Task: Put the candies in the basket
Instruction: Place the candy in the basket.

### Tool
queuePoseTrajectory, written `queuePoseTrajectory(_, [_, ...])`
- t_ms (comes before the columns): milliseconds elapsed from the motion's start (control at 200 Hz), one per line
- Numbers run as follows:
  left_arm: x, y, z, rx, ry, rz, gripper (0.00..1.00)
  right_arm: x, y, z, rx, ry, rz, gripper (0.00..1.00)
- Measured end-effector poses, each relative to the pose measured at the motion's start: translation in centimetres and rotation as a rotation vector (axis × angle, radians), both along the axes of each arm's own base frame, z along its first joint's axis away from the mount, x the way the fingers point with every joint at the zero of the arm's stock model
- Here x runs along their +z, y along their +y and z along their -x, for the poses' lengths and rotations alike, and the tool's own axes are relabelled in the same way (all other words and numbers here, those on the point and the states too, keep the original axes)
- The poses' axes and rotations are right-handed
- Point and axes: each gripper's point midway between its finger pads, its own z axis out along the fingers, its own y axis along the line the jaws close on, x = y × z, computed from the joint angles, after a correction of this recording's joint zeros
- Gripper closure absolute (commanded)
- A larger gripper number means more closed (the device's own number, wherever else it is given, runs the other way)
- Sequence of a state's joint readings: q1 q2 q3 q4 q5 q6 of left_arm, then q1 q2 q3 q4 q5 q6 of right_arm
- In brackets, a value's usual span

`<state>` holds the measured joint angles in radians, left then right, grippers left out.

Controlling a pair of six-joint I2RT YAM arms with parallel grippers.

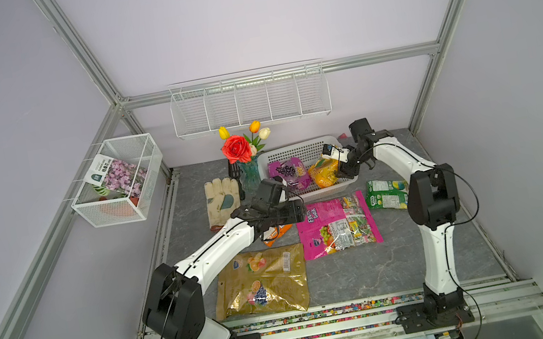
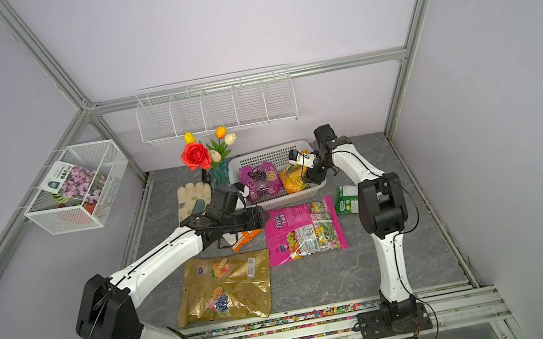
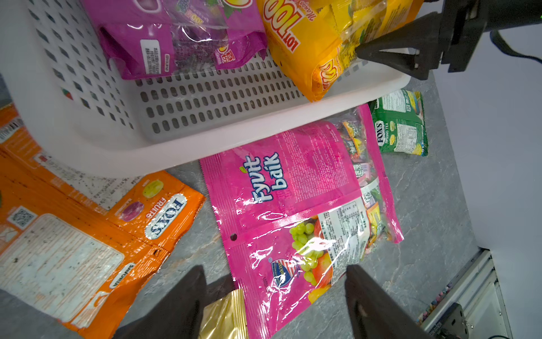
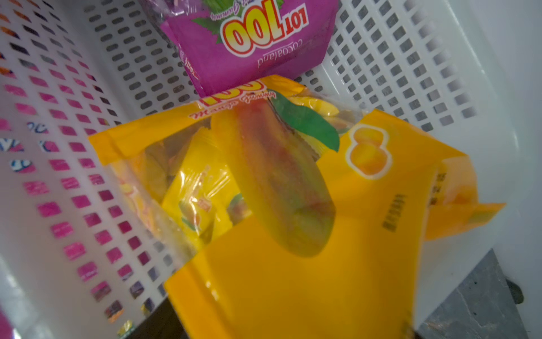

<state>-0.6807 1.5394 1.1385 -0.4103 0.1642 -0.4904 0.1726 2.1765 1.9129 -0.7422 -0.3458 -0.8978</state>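
Note:
The yellow-orange bag leans crooked at the basket's near rim, so next my right gripper opens, regrips its plain end (image 4: 344, 274) and straightens it beside the purple candy bag.
The white basket (image 1: 296, 149) stands at the back of the table. A purple candy bag (image 1: 287, 171) lies inside it. My right gripper (image 1: 343, 171) reaches into its right end and is closed round a yellow-orange bag (image 4: 293, 278), which leans over the near rim; its jaws are hidden behind the bag in the right wrist view. My left gripper (image 3: 274, 273) hangs open above the near corner of the magenta bag (image 3: 293, 205), holding nothing. The orange bag (image 3: 73, 234) lies just in front of the basket. The green bag (image 1: 386, 194) and gold bag (image 1: 263, 283) lie on the table.
A cream glove (image 1: 221, 201) and a vase of flowers (image 1: 248, 174) sit left of the basket. A wire cube basket (image 1: 119, 181) with a seed packet hangs on the left wall. A long wire rack (image 1: 249, 103) hangs on the back wall.

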Motion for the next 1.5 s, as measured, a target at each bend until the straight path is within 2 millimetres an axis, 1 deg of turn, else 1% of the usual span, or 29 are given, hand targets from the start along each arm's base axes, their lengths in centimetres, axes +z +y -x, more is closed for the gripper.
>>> queuePoseTrajectory(85, [0.0,0.1,-0.1,0.003,-0.002,-0.002,0.22,-0.2,0.1,-0.1,-0.013,0.011,-0.020,0.40])
queuePoseTrajectory(205, [0.0,0.1,-0.1,0.005,-0.007,-0.008,0.22,-0.5,0.1,-0.4,-0.038,0.019,-0.028,0.43])
queuePoseTrajectory(260, [-0.1,0.2,-0.2,0.009,-0.009,-0.012,0.22,-0.6,0.0,-0.6,-0.059,0.021,-0.028,0.43])
queuePoseTrajectory(325, [-0.1,0.4,-0.3,0.013,-0.012,-0.020,0.23,-1.0,-0.1,-0.7,-0.083,0.020,-0.030,0.40])
queuePoseTrajectory(375, [-0.1,0.5,-0.3,0.016,-0.018,-0.027,0.23,-1.5,-0.1,-0.8,-0.102,0.011,-0.039,0.40])
queuePoseTrajectory(440, [-0.2,0.5,-0.4,0.020,-0.035,-0.045,0.23,-1.7,0.2,-0.8,-0.123,-0.023,-0.054,0.41])
queuePoseTrajectory(580, [-0.2,-0.7,-0.5,-0.002,-0.059,-0.064,0.23,-1.4,0.4,-0.7,-0.189,-0.099,-0.106,0.43])
queuePoseTrajectory(740, [0.0,-2.7,-2.8,-0.003,-0.105,-0.061,0.23,-1.1,0.3,-1.1,-0.270,-0.184,-0.147,0.44])
queuePoseTrajectory(830, [0.4,-3.6,-4.5,0.006,-0.136,-0.065,0.23,-1.2,0.6,-1.3,-0.297,-0.207,-0.148,0.44])
queuePoseTrajectory(895, [0.7,-4.1,-5.3,0.009,-0.155,-0.063,0.22,-1.2,0.7,-1.4,-0.311,-0.210,-0.150,0.43])
queuePoseTrajectory(1020, [0.9,-4.7,-6.2,0.014,-0.176,-0.054,0.23,-1.2,0.7,-1.6,-0.318,-0.208,-0.150,0.40])
queuePoseTrajectory(1125, [0.5,-4.8,-6.3,0.016,-0.172,-0.057,0.23,-1.2,0.8,-2.5,-0.329,-0.196,-0.149,0.37])
queuePoseTrajectory(1190, [0.1,-4.9,-6.4,0.017,-0.165,-0.060,0.22,-1.1,1.0,-2.5,-0.329,-0.165,-0.150,0.33])
queuePoseTrajectory(1275, [-0.2,-4.9,-6.4,0.020,-0.157,-0.062,0.22,-0.8,1.1,-1.8,-0.340,-0.099,-0.155,0.29])
queuePoseTrajectory(1335, [-0.3,-5.1,-6.5,0.021,-0.150,-0.056,0.22,-0.6,1.1,-1.2,-0.361,-0.051,-0.166,0.22])
queuePoseTrajectory(1360, [-0.3,-5.1,-6.6,0.022,-0.147,-0.053,0.22,-0.6,1.1,-0.9,-0.371,-0.034,-0.169,0.16])
queuePoseTrajectory(1400, [-0.3,-5.2,-6.8,0.024,-0.144,-0.046,0.22,-0.6,1.0,-0.2,-0.400,0.004,-0.179,0.11])
queuePoseTrajectory(1455, [-0.4,-5.4,-6.9,0.026,-0.137,-0.037,0.22,-0.1,1.0,0.6,-0.418,0.037,-0.196,0.10])
queuePoseTrajectory(1500, [-0.5,-5.5,-6.9,0.025,-0.128,-0.030,0.22,0.4,1.0,1.2,-0.439,0.067,-0.214,0.05])
